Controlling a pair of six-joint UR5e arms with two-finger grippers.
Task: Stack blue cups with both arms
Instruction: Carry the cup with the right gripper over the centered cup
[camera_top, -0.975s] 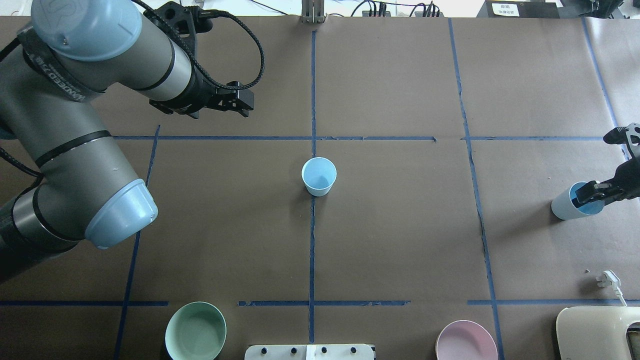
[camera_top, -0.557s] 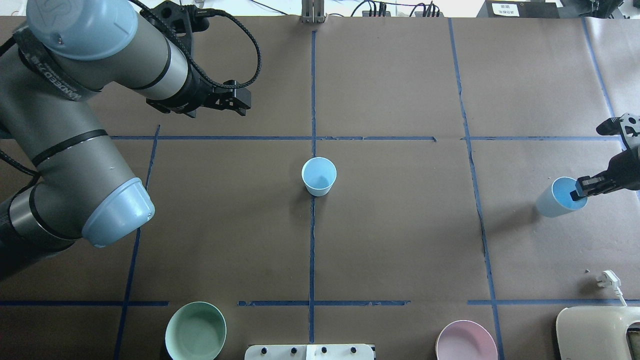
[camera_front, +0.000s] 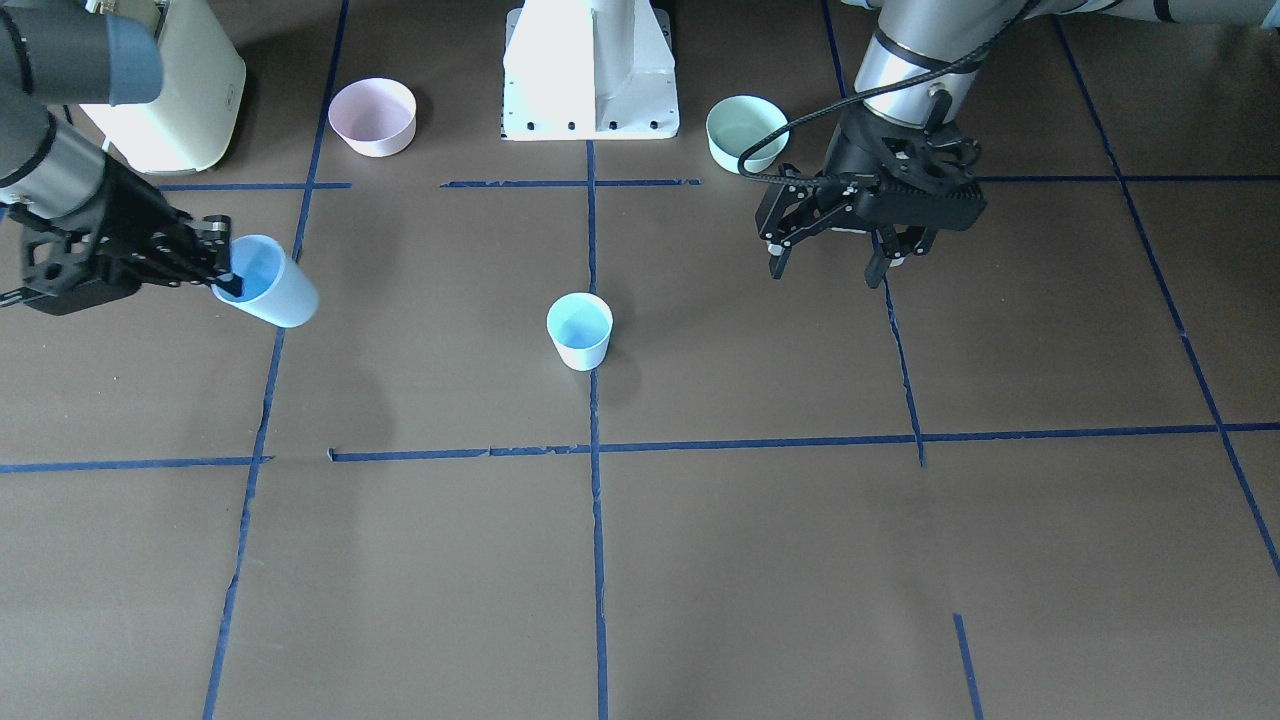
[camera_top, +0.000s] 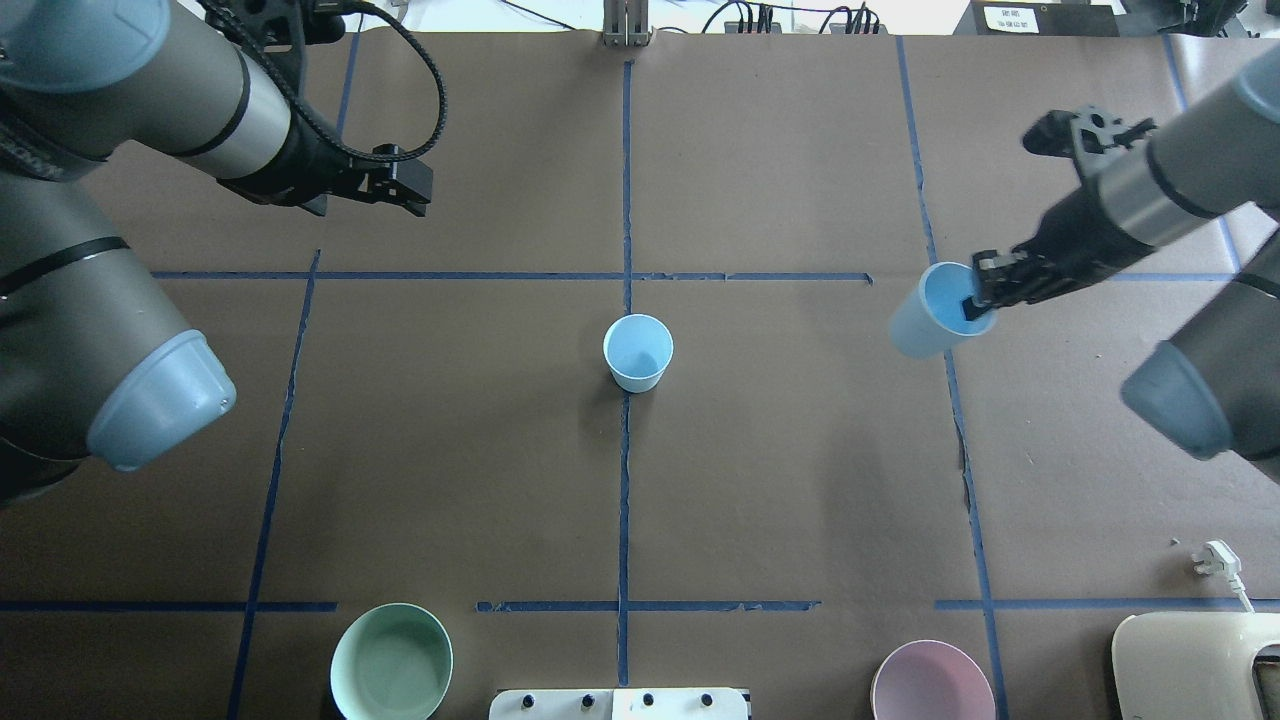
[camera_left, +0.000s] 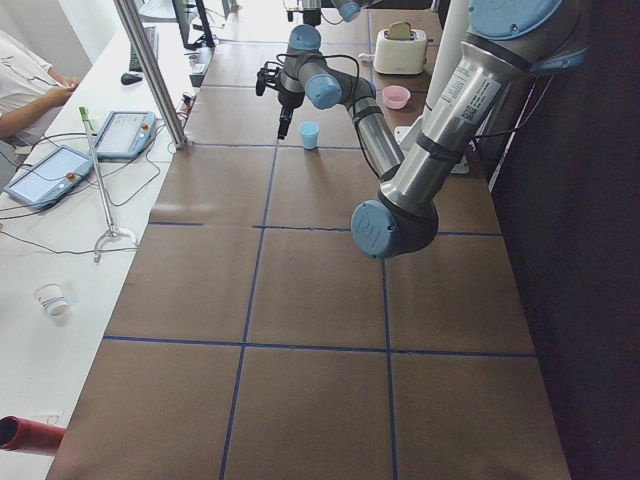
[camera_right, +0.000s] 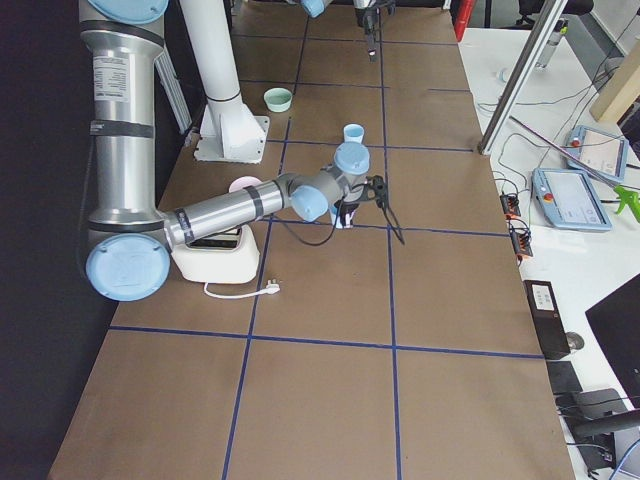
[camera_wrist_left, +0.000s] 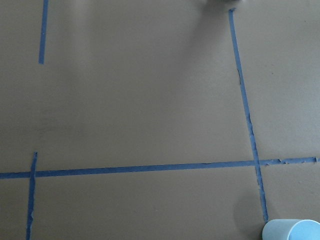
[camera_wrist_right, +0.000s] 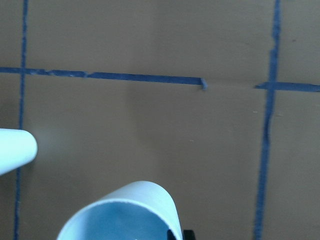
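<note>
My right gripper is going to release the blue cup it has, tilted above the table now, inside the blue cup standing on the centre tape line (camera_front: 579, 326) (camera_wrist_right: 14, 151).
One blue cup (camera_top: 638, 352) stands upright on the centre tape line, also seen in the front view (camera_front: 580, 330) and at the left wrist view's lower right corner (camera_wrist_left: 292, 230). My right gripper (camera_top: 975, 300) is shut on the rim of the second blue cup (camera_top: 922, 320), one finger inside, and holds it tilted above the table, right of the standing cup (camera_front: 270, 288). The held cup's mouth fills the bottom of the right wrist view (camera_wrist_right: 125, 212). My left gripper (camera_front: 830, 272) is open and empty, hovering left of and beyond the standing cup (camera_top: 405, 192).
A mint-green bowl (camera_top: 391, 662) and a pink bowl (camera_top: 932, 682) sit at the near edge beside the white pedestal base (camera_front: 590, 70). A cream toaster (camera_top: 1190, 665) with a white plug (camera_top: 1215, 558) is at the near right corner. Blue tape lines cross the brown table.
My right gripper has lifted the cup off the table and carried it left and farther out, toward the centre. My left gripper has drawn back to the left, away from the centre cup.
</note>
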